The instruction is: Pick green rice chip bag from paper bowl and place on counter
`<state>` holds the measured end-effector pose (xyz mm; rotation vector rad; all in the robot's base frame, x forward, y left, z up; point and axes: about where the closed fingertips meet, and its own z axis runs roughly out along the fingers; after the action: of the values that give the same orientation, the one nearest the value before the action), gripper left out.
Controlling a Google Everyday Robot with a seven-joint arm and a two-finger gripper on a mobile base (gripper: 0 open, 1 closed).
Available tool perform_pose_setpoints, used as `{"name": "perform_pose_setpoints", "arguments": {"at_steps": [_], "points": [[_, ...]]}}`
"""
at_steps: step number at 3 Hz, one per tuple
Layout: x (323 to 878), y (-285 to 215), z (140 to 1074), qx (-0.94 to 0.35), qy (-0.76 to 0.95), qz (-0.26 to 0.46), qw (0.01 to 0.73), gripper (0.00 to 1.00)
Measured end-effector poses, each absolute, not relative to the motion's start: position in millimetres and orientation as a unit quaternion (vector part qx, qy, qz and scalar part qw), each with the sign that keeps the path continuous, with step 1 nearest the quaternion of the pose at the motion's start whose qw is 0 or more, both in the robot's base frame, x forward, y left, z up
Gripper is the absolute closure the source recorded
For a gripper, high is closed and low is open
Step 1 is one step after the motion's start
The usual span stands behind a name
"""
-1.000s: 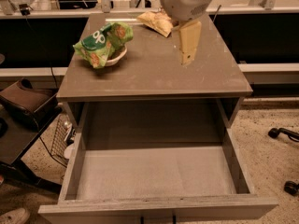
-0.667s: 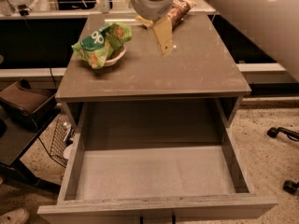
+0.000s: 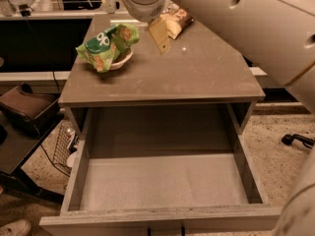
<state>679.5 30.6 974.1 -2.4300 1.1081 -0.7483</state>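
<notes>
Next, I close my gripper on the green rice chip bag's far end (image 3: pixel 120 34), the one closest to the yellow-and-brown chip bag.
The green rice chip bag (image 3: pixel 107 45) lies in the paper bowl (image 3: pixel 121 61) at the back left of the grey-brown counter (image 3: pixel 197 73). The bag covers most of the bowl, so only the bowl's right rim shows. My gripper (image 3: pixel 159 35) hangs over the counter's back middle, a short way right of the bag and apart from it. Its tan fingers (image 3: pixel 160 33) point down and hold nothing. My white arm fills the upper right of the view.
A yellow-and-brown chip bag (image 3: pixel 176 20) lies at the back of the counter, just right of my gripper. The cabinet's large drawer (image 3: pixel 162 181) stands pulled open below. A wire basket (image 3: pixel 64 146) sits on the floor at left, and dark gear sits on a low black table.
My gripper has moved left across the back of the counter, from the right of the yellow-and-brown bag toward the green bag. More of my arm has come into view at right.
</notes>
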Motion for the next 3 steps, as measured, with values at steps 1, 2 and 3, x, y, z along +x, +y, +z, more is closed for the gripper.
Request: {"name": "perform_pose_setpoints", "arguments": {"at_steps": [1,2,3], "points": [[694,43,972,-0.87,0.373,-0.26,0.188,0.0],[720,65,962,-0.889,0.342,-0.246,0.18,0.0],[747,88,950,-0.907,0.311,-0.228,0.17,0.0]]}}
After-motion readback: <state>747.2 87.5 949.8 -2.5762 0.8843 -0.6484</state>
